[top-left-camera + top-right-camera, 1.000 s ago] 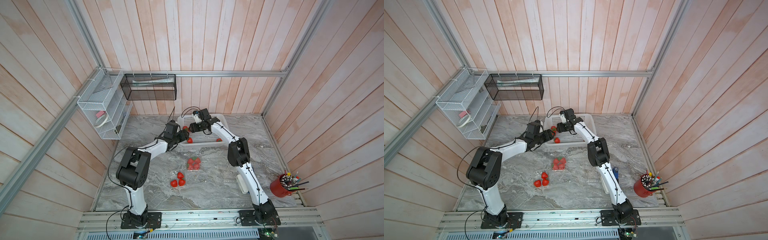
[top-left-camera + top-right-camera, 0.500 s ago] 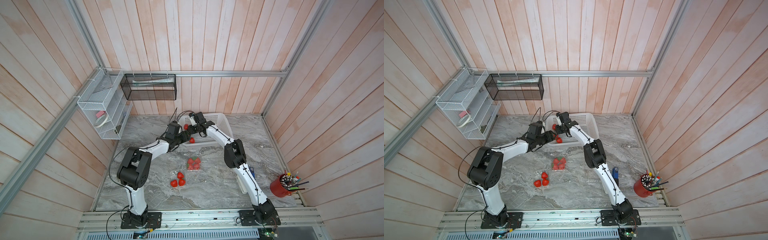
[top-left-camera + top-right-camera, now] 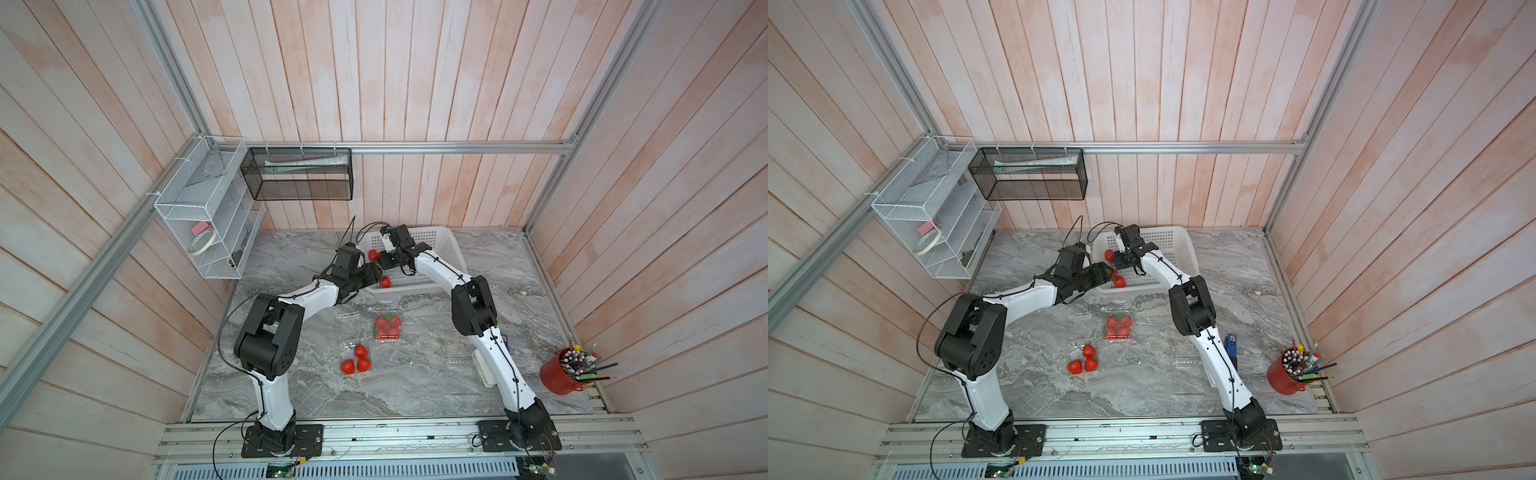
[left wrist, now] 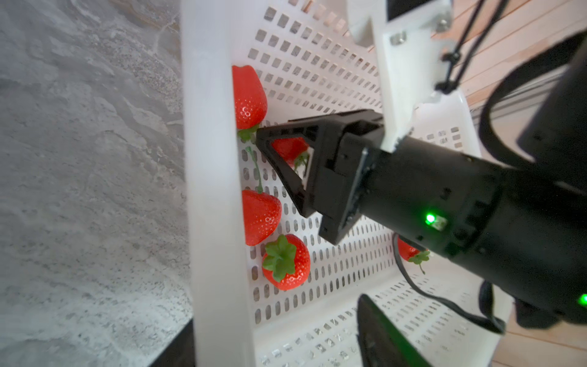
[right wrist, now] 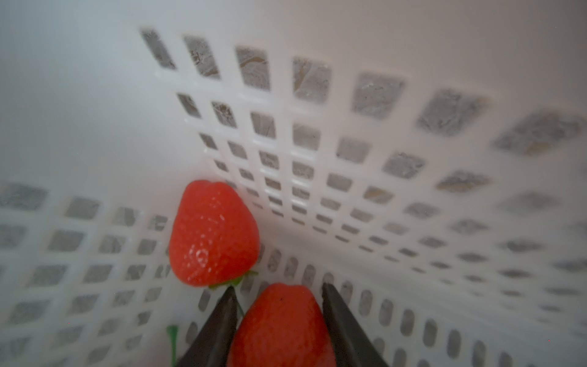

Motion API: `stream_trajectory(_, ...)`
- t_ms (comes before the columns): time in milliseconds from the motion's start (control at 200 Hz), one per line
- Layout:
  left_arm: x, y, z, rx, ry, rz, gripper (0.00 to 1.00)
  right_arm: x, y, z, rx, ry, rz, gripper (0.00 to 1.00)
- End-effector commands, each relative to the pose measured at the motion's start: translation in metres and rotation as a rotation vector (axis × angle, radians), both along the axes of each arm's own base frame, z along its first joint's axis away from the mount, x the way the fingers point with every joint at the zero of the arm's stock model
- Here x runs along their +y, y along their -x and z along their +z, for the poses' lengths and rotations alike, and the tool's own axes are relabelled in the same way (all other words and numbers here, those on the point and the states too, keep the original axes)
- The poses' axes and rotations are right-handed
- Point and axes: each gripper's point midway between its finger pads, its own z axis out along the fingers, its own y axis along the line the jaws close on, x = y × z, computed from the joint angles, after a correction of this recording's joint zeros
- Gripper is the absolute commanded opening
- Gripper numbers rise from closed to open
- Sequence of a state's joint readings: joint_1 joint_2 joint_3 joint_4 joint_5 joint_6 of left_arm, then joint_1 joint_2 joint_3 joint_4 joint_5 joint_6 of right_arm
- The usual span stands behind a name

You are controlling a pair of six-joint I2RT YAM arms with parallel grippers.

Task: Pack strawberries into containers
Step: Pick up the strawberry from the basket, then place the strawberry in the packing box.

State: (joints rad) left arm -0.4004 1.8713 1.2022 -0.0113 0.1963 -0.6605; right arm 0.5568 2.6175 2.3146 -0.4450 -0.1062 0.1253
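The strawberry, still down in the white basket's corner, will go from my right gripper down in among the strawberries in the front clear container (image 3: 356, 361).
Several red strawberries lie along the left wall of the white perforated basket (image 4: 209, 159). My right gripper (image 5: 278, 287) is down in that corner, shut on one strawberry (image 5: 281, 324), with a finger against each side. Another strawberry (image 5: 212, 235) lies just past the fingertips. My left gripper (image 4: 276, 309) is open and straddles the basket's left wall, one finger outside and one inside, holding nothing. In both top views a clear container (image 3: 387, 328) full of strawberries sits mid-table. A second container (image 3: 355, 359) in front of it holds three.
A red pencil cup (image 3: 561, 374) stands at the front right. A blue object (image 3: 1230, 345) and a white block (image 3: 484, 370) lie beside the right arm. White wire shelves (image 3: 208, 220) and a black mesh bin (image 3: 299, 174) hang on the walls.
My right gripper has moved down a little and shut on a strawberry. The left arm has barely moved.
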Motion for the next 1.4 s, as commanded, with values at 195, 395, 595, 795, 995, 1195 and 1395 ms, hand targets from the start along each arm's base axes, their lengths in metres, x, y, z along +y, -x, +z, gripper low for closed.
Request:
stream_trajectory(195, 0.026, 0.003, 0.045, -0.102, -0.023, 0.068, 0.82, -0.013, 0.027, 0.090, -0.072, -0.112, 0.004, 0.26)
stream_trajectory(395, 0.047, 0.016, 0.064, -0.134, -0.020, 0.118, 0.83, -0.019, 0.063, 0.110, -0.055, -0.129, 0.025, 0.24)
stream_trajectory(595, 0.090, 0.044, 0.080, -0.146, -0.043, 0.208, 0.85, -0.008, 0.142, 0.138, -0.076, -0.126, 0.117, 0.23)
stream_trajectory(795, 0.134, 0.080, 0.067, -0.102, -0.070, 0.310, 0.88, 0.022, 0.248, 0.138, -0.027, -0.154, 0.297, 0.24)
stream_trajectory(995, 0.166, 0.108, 0.043, -0.031, -0.068, 0.401, 0.90, 0.058, 0.337, 0.100, 0.080, -0.139, 0.510, 0.24)
stream_trajectory(1195, 0.175, 0.125, 0.030, -0.004, -0.055, 0.423, 0.90, 0.079, 0.371, 0.063, 0.189, -0.161, 0.588, 0.25)
stream_trajectory(1395, 0.176, 0.130, 0.023, 0.015, -0.052, 0.426, 0.90, 0.091, 0.381, 0.042, 0.237, -0.136, 0.640, 0.41)
